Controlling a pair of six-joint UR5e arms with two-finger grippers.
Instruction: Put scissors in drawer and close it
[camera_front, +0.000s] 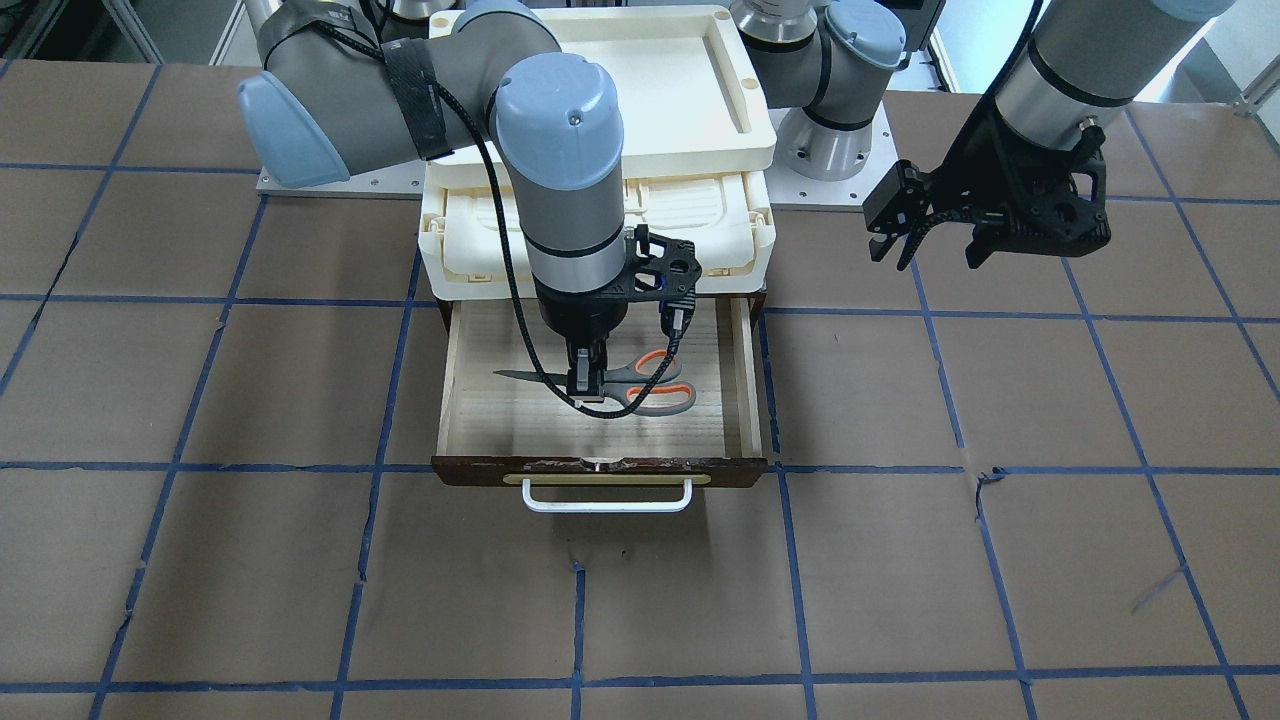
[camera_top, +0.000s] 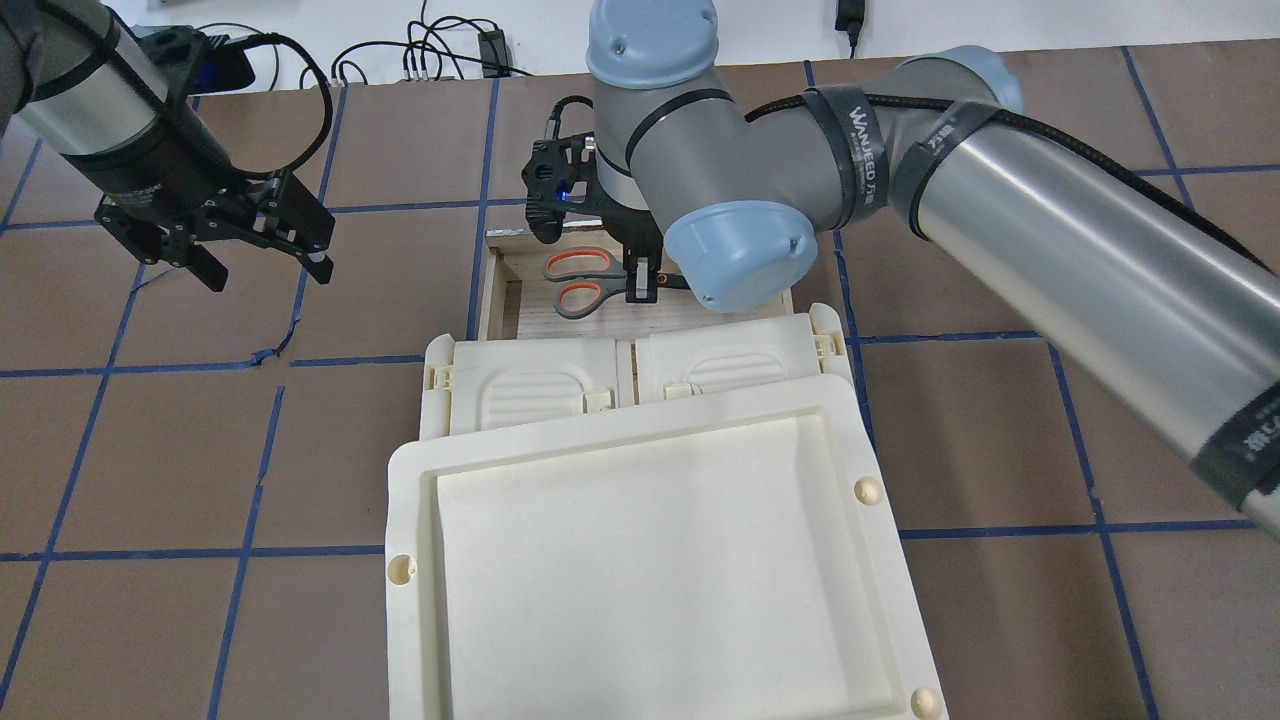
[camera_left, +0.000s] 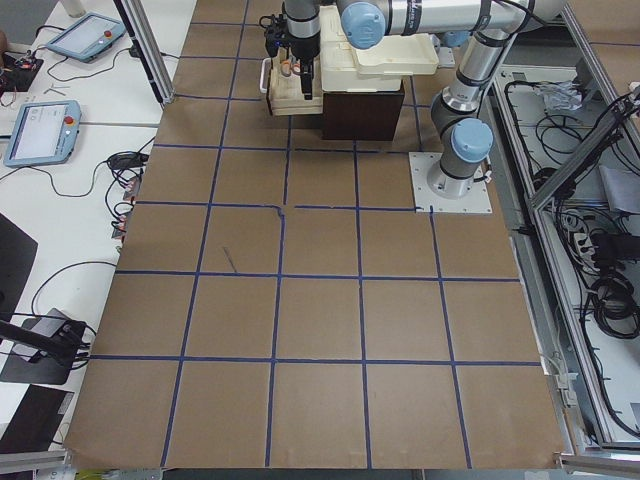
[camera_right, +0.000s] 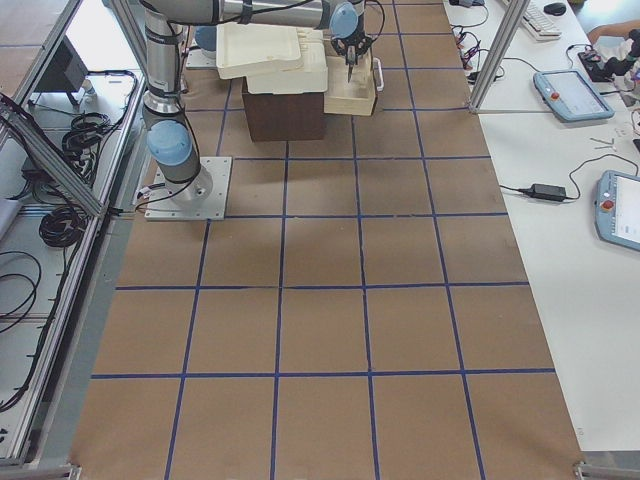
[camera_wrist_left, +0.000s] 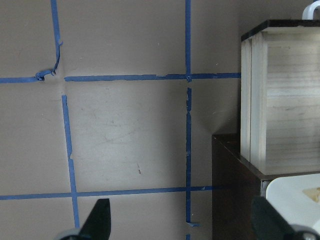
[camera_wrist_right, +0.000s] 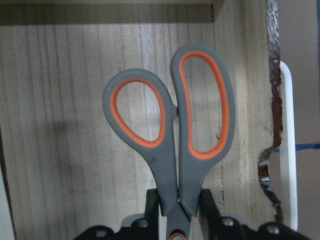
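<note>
My right gripper will let go of the scissors on the drawer's wood bottom (camera_front: 608, 415) (camera_wrist_right: 157, 202), close to the drawer's dark front panel.
The scissors (camera_front: 628, 385), grey with orange-lined loops, are inside the open drawer (camera_front: 447, 385), blades pointing to the view's left. My right gripper (camera_front: 587, 388) reaches straight down into the drawer and is shut on the scissors near their pivot. The right wrist view shows the fingers (camera_wrist_right: 152, 205) clamping the scissors (camera_wrist_right: 175, 165) over the drawer's wood floor (camera_wrist_right: 60, 125). I cannot tell whether the scissors touch the floor. My left gripper (camera_front: 935, 245) is open and empty, hovering above the table well to the side of the drawer (camera_wrist_left: 285, 100).
The drawer's dark front panel (camera_front: 600, 466) with its white bar handle (camera_front: 607, 502) faces away from the robot. A cream plastic case (camera_front: 600, 235) and a cream tray (camera_top: 650, 560) sit on top of the dark brown cabinet (camera_left: 360, 110). The table is brown with blue tape lines.
</note>
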